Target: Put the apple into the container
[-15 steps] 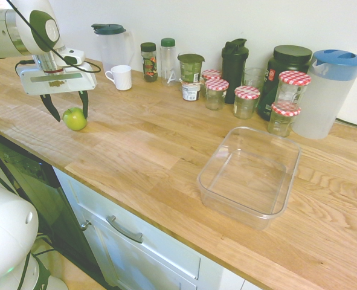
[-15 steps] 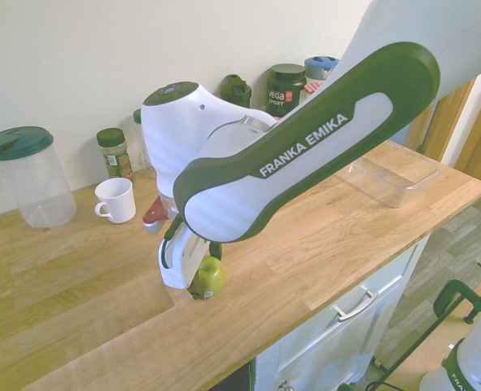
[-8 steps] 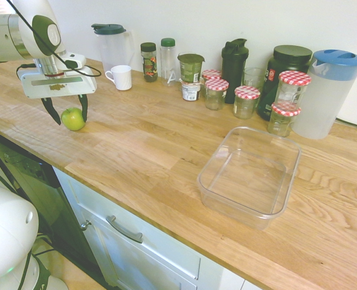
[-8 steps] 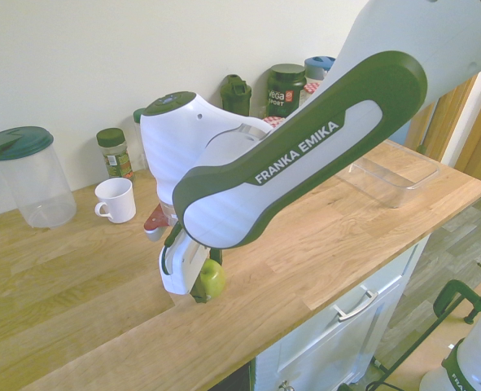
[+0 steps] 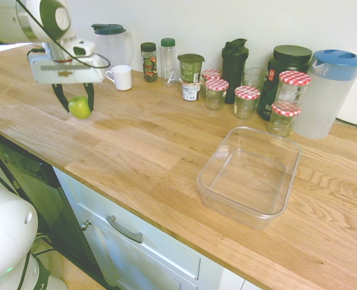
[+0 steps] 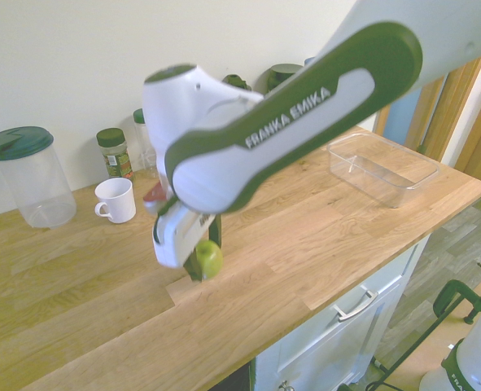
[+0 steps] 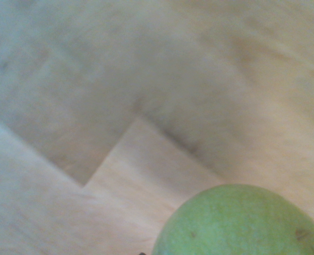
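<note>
Next, my gripper lets go of the apple on the clear container's bottom (image 5: 232,170), near the side that faces the white mug.
The small green apple (image 5: 80,107) hangs a little above the wooden counter at its left end, gripped between the two dark fingers of my gripper (image 5: 77,101), which is shut on it. From the other side the apple (image 6: 208,258) shows just below the white hand, off the wood. Up close the apple (image 7: 242,223) fills one corner of the wrist view over blurred wood grain. The clear plastic container (image 5: 250,175) sits empty far to the right, near the counter's front edge; it also shows as the container (image 6: 382,169) in the second exterior view.
A white mug (image 5: 120,77) and a clear pitcher with a dark lid (image 5: 110,43) stand behind the apple. Spice bottles, red-checked jars (image 5: 246,100), dark tubs and a blue-lidded pitcher (image 5: 329,92) line the back wall. Bare counter (image 5: 148,139) lies between apple and container.
The fingers closed on the apple, and the hand rose with it, lifting it off the counter and slightly toward the back wall.
</note>
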### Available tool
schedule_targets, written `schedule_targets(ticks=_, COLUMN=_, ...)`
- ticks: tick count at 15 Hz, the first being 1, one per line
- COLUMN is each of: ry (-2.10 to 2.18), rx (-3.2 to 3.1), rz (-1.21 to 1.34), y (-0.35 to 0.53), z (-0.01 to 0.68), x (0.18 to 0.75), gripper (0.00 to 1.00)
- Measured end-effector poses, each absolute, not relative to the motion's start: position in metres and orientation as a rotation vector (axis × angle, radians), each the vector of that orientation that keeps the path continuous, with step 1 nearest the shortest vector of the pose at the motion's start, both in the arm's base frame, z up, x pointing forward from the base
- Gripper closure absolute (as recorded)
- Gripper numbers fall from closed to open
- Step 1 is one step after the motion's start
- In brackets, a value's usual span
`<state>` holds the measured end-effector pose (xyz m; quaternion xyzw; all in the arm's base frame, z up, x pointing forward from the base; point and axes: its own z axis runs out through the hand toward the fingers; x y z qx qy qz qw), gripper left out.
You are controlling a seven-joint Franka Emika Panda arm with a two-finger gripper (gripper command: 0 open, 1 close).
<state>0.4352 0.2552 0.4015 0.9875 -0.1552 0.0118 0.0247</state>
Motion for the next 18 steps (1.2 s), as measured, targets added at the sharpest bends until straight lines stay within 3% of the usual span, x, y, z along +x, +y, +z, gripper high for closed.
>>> schedule_targets(ticks=5, ry=-0.979, rx=2.954, rz=0.123, y=0.096, z=0.505, x=0.482, gripper=1.0)
schedule_targets(ticks=11, ry=-1.323, rx=2.817, rz=0.105, y=-0.108, z=0.491, x=0.447, gripper=1.0)
schedule_targets(ticks=18, ry=-1.566, rx=2.708, rz=0.104, y=-0.226, z=0.46, x=0.411, gripper=1.0)
